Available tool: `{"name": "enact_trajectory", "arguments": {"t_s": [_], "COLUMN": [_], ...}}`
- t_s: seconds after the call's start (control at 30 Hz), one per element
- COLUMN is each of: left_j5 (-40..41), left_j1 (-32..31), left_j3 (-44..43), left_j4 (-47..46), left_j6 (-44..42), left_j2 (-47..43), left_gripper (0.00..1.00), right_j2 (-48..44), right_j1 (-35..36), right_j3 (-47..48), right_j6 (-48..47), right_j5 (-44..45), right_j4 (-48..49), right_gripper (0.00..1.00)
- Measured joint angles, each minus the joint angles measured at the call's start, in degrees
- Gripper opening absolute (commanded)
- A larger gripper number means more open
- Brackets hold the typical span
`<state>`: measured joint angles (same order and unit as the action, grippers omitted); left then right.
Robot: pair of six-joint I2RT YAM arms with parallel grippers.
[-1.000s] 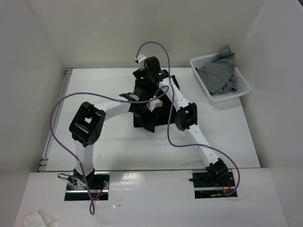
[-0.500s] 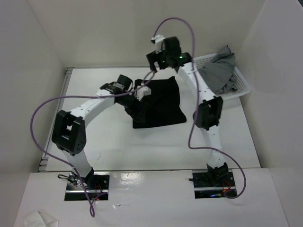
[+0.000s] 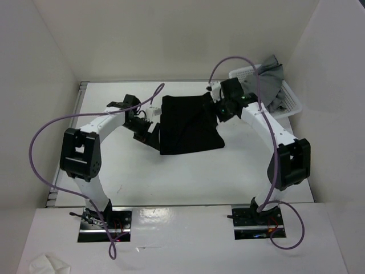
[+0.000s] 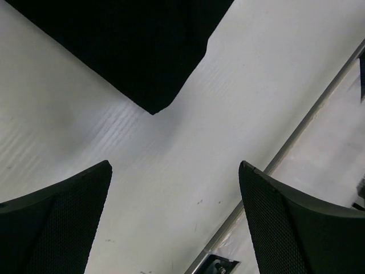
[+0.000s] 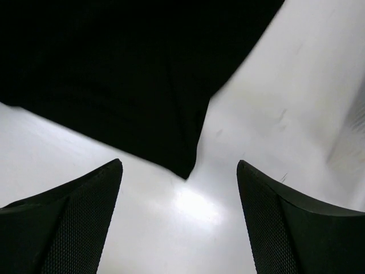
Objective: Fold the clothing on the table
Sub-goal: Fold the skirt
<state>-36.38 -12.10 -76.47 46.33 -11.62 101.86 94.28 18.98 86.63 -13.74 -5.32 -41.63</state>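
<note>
My left gripper needs to next grab the near corner (image 3: 162,152) (image 4: 155,107) of the black clothing, on the side that is toward the metal rail.
The black clothing (image 3: 188,125) lies flat on the white table (image 3: 142,171) as a rough rectangle, folded over itself. My left gripper (image 3: 149,130) stands open at its left edge; in the left wrist view one corner of the clothing (image 4: 125,45) points at the gap of the left gripper (image 4: 175,165), with bare table between the fingers. My right gripper (image 3: 219,109) is open at the right edge, by the near right corner. In the right wrist view the clothing (image 5: 131,74) ends in a corner right at the gap of the right gripper (image 5: 179,162). Neither gripper holds anything.
A white basket (image 3: 296,103) with grey garments (image 3: 265,80) sits at the far right, just behind my right arm. A metal rail (image 4: 296,137) runs along the table's left edge (image 3: 68,142). White walls close in the back and both sides.
Both arms have swung apart from above the clothing, the left one to the left, the right one to the right and up. The clothing now lies uncovered.
</note>
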Motion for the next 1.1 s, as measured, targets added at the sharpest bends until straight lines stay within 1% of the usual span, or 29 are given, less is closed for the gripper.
{"name": "enact_trajectory", "arguments": {"t_s": [0.13,0.27,0.43,0.63,0.8,1.0,1.03,1.1], "left_j5": [-1.9,-3.0,-4.5,-5.7,-6.3,-4.1,-3.6,-1.6], "left_j1": [-0.1,-0.1,-0.3,-0.5,-0.8,-1.1,-1.3,-1.8], "left_j3": [0.0,0.0,0.0,0.0,0.0,0.0,0.0,0.0], "left_j4": [0.3,0.0,-0.9,-2.0,-2.9,-4.9,-5.2,-6.1], "left_j6": [0.0,0.1,0.7,1.5,3.3,7.5,8.1,9.6], "left_j2": [5.7,7.7,9.0,11.4,12.7,12.8,12.8,12.8], "left_gripper": [0.95,0.95,0.94,0.92,0.91,0.85,0.81,0.78], "right_j2": [-0.6,-4.7,-8.9,-8.9,-6.9,-3.5,-2.8,-1.4], "right_j1": [-1.7,-4.5,-5.6,-5.8,-5.9,-6.0,-6.0,-6.0], "right_j3": [-11.1,-17.4,-19.8,-23.3,-24.4,-24.3,-24.3,-24.3], "right_j6": [-0.9,-1.4,-1.8,-2.1,-2.2,-2.2,-2.2,-2.2], "right_j5": [0.6,1.1,1.6,1.6,1.4,0.8,0.5,0.2], "right_j4": [-0.1,0.1,1.8,4.0,5.2,6.3,6.4,6.7], "right_gripper": [0.84,0.83,0.82,0.8,0.79,0.77,0.77,0.77]}}
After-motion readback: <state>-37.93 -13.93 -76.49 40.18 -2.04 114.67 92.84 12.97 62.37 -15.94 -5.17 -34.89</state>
